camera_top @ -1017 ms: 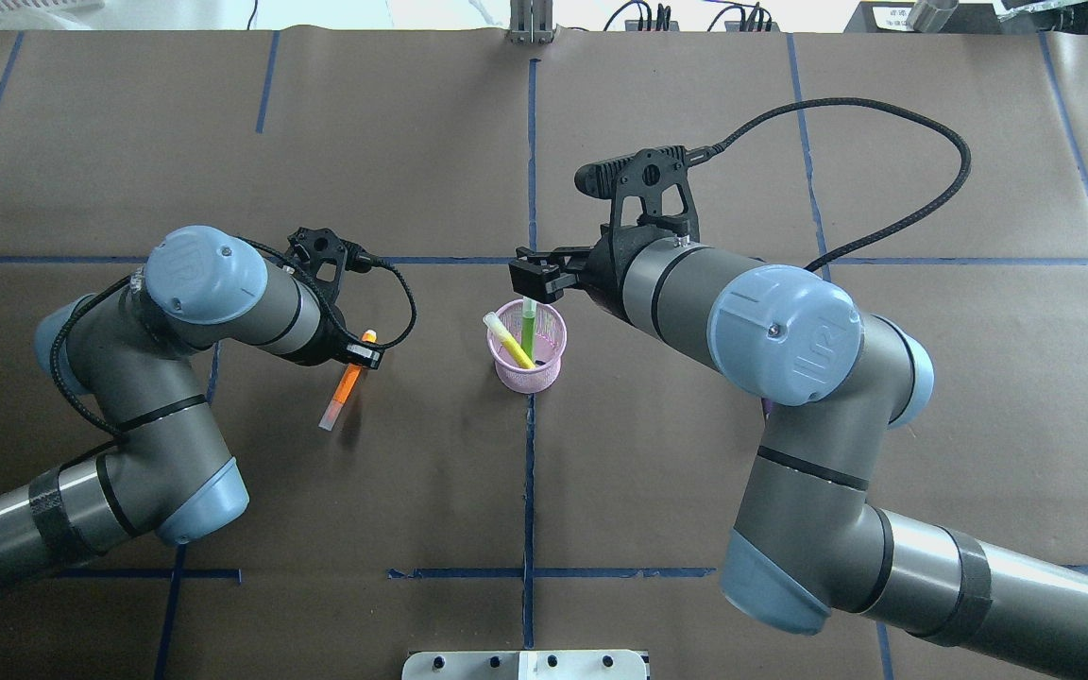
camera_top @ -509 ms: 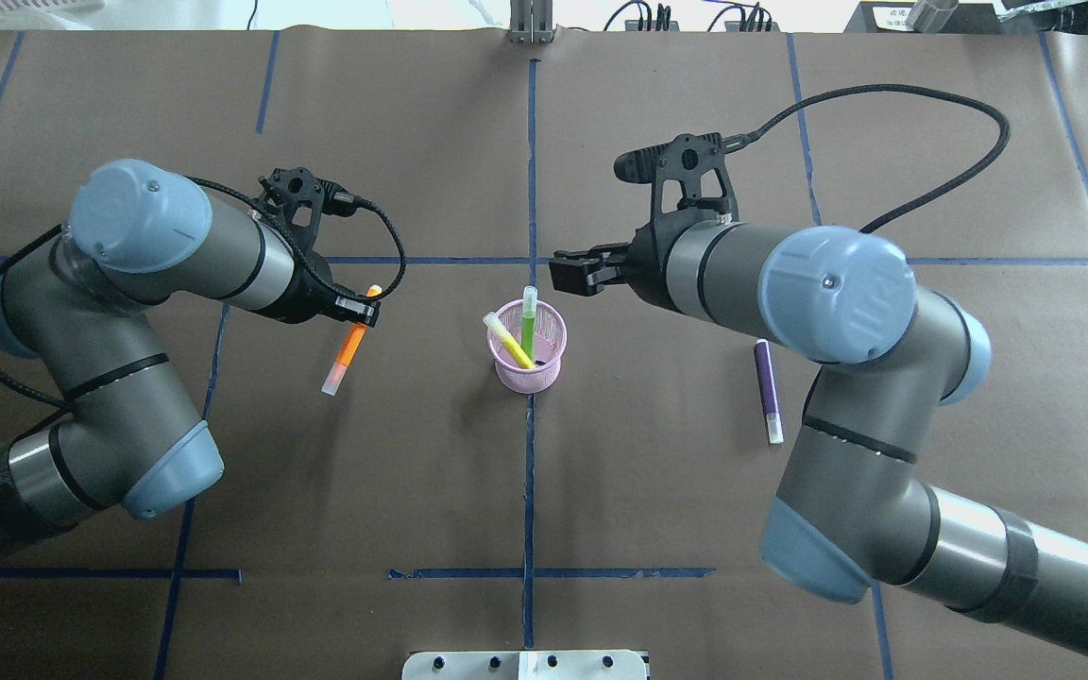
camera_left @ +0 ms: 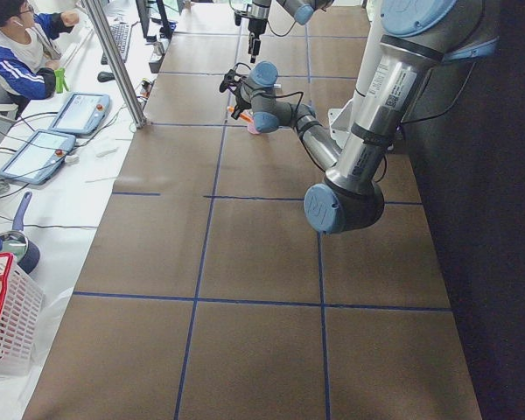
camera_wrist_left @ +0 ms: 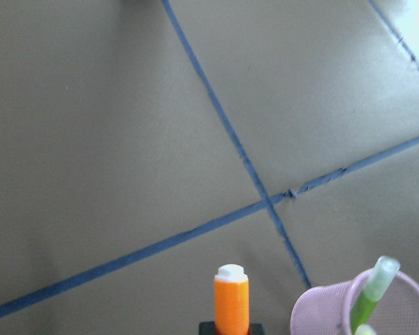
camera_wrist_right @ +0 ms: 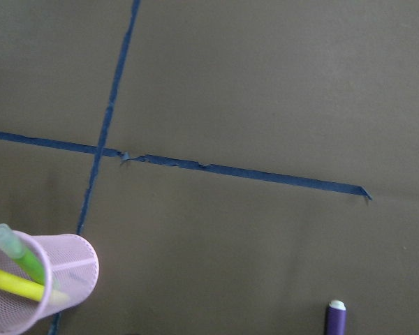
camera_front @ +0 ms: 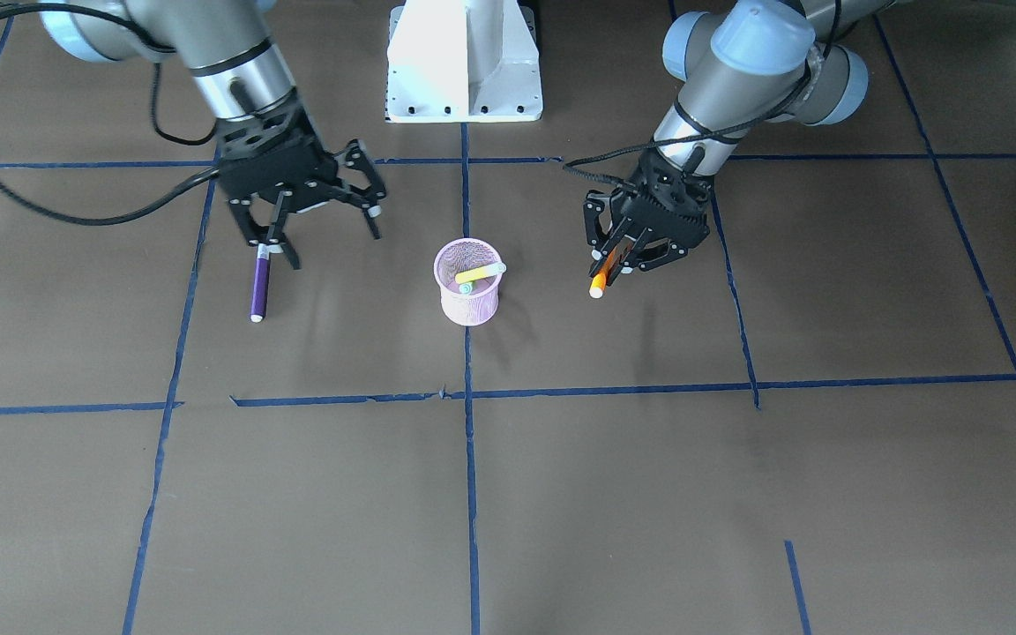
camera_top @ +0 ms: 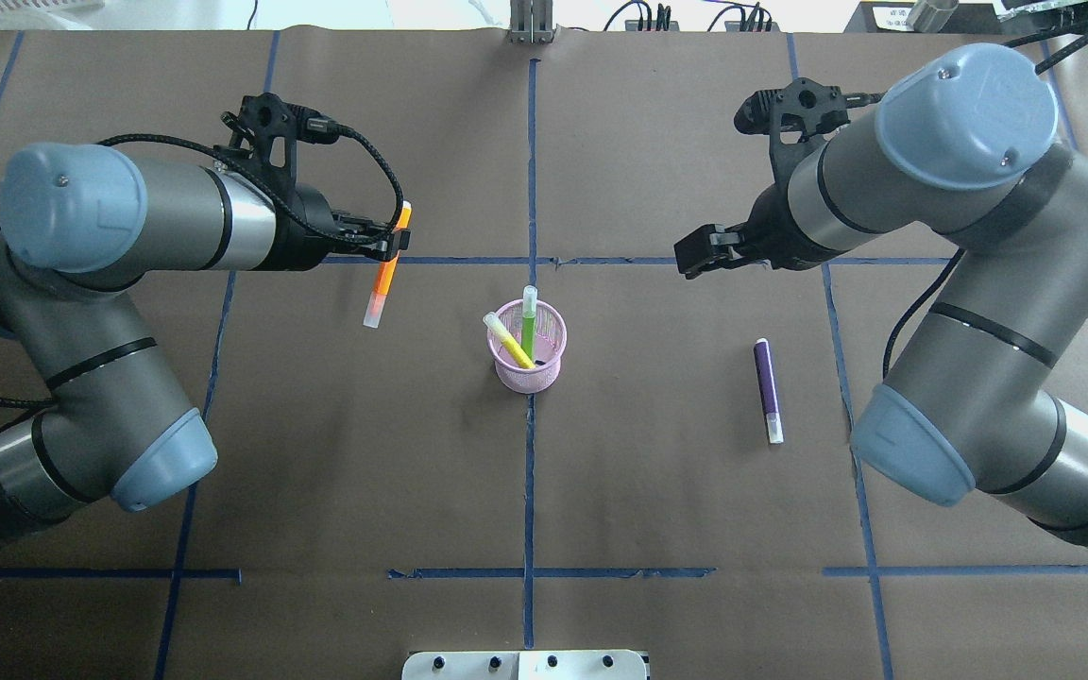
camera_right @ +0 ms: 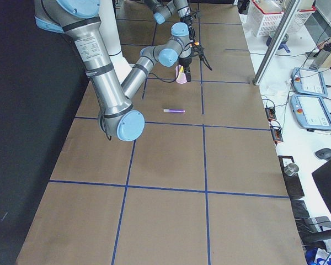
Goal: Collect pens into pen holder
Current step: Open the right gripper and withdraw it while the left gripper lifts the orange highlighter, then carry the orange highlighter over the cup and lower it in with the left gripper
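The robot's left gripper needs to release the orange pen inside the pink mesh pen holder [camera_front: 459, 275] [camera_wrist_left: 391, 307], next to the yellow pen. The orange pen is still held above the table.
The pink mesh pen holder [camera_top: 544, 370] stands at the table's middle with the green pen [camera_top: 528, 321] and the yellow pen [camera_top: 506, 340] in it. My left gripper [camera_top: 393, 241] is shut on the orange pen [camera_top: 382, 283] and holds it above the table, left of and beyond the holder; this shows in the front view too [camera_front: 605, 272]. My right gripper [camera_front: 327, 234] is open and empty, raised to the right of the holder. The purple pen [camera_top: 768, 387] lies flat on the table, nearer the robot than that gripper. The left wrist view shows the orange pen [camera_wrist_left: 231, 300] and the holder [camera_wrist_left: 321, 314].
The table is brown paper with blue tape lines [camera_top: 530, 170]. The robot's white base plate [camera_front: 464, 62] stands at the near edge. Operators' pendants and a white basket [camera_right: 267, 14] sit beyond the far table edge.
My left gripper has lifted the orange pen off the table and carried it farther away. My right gripper has drawn back to the right from over the holder, leaving the green pen inside.
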